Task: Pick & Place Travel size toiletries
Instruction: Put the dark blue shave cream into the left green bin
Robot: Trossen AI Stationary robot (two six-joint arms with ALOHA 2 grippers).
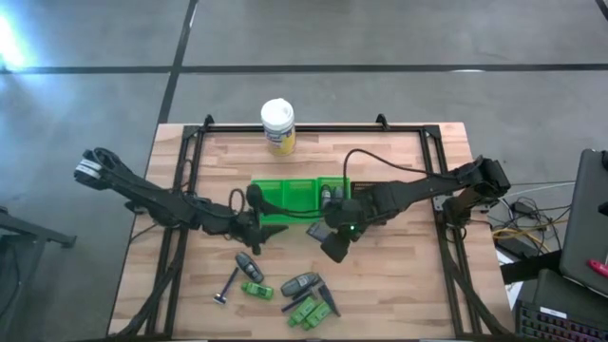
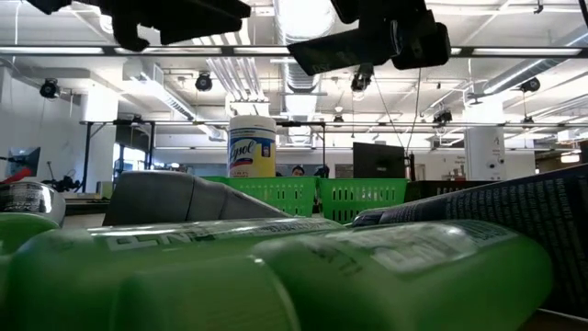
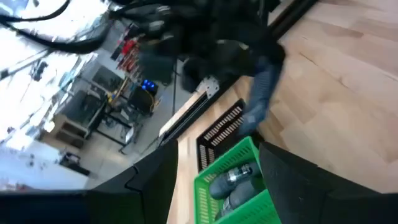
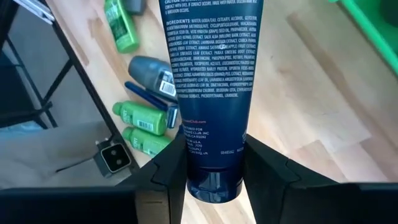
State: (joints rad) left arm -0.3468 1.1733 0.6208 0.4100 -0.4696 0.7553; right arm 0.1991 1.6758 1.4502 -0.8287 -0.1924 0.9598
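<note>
Next, I move my left gripper over to the loose end [image 1: 311, 228] [image 3: 250, 119] of the dark blue tube that is in my right gripper, and close it there.
My right gripper [image 4: 214, 171] is shut on a dark blue tube with white print [image 4: 211, 74]. It hovers over the middle of the table, just near of the green tray [image 1: 290, 195]; the tube [image 1: 317, 231] also shows in the high view. My left gripper [image 3: 233, 186] is open and holds nothing. It hangs beside the tray's near left corner [image 1: 261, 228], with grey items in the tray [image 3: 233, 180] showing beyond its fingers. More toiletries lie flat near the table's near edge: green bottles [image 1: 306, 311], grey ones [image 1: 299, 283] and a thin razor-like stick [image 1: 228, 285]. My right gripper pinches the tube's narrower, rounded end [image 4: 212, 183] between its two fingers [image 4: 169, 168]. The rest of the tube sticks out ahead of the fingers. The tube is lifted clear of the wooden table, by the tray's near edge.
A white-lidded jar with a yellow label [image 1: 277, 125] stands at the far edge, behind the tray. A dark metal frame [image 1: 190, 161] runs round the table top. A black basket lies right of the tray [image 1: 399, 266]. In the low view, green bottles [image 2: 276, 276] fill the foreground.
</note>
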